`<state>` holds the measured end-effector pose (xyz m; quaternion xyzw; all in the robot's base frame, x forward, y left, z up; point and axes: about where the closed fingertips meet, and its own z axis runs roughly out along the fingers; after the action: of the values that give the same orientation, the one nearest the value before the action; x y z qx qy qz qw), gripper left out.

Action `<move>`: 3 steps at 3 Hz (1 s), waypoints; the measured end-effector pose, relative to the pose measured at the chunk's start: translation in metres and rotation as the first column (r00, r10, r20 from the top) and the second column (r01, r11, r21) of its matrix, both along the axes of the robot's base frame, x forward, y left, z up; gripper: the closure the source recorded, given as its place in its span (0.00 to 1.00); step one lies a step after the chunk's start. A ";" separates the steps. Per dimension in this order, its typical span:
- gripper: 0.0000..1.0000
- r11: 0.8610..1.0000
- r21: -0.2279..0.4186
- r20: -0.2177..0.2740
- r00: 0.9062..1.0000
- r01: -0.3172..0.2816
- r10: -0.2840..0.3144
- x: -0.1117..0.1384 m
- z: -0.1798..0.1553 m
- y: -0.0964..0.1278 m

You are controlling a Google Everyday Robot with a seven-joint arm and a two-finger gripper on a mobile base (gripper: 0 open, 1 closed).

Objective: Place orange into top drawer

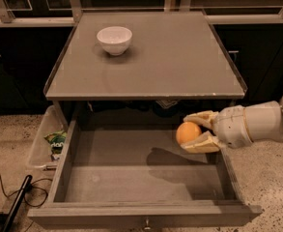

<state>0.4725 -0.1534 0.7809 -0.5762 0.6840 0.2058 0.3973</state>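
Note:
Next, I release the orange on the shadowed patch of the open top drawer's bare bottom (170, 158).
The orange (187, 132) is round and bright, held between the cream fingers of my gripper (193, 131). The gripper reaches in from the right on a white arm and is shut on the orange. It hangs just above the right side of the open top drawer (131, 178), a wide grey drawer with a flat bare bottom and a small knob on its front panel. The orange's shadow falls on the drawer floor below it.
A white bowl (114, 39) stands at the back left of the grey table top (179, 57). A clear plastic bin (44, 139) with small packets sits on the floor left of the drawer. A black cable (15, 202) lies at lower left.

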 end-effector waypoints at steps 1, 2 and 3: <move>1.00 1.000 0.000 0.000 1.000 0.000 0.000 0.000 0.000 0.000; 1.00 1.000 0.006 -0.023 1.000 -0.008 0.008 0.004 -0.015 0.007; 1.00 1.000 0.004 -0.102 0.995 0.003 -0.002 0.008 -0.077 0.018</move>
<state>0.4801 -0.1358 0.7035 -0.5633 0.7037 0.2357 0.3633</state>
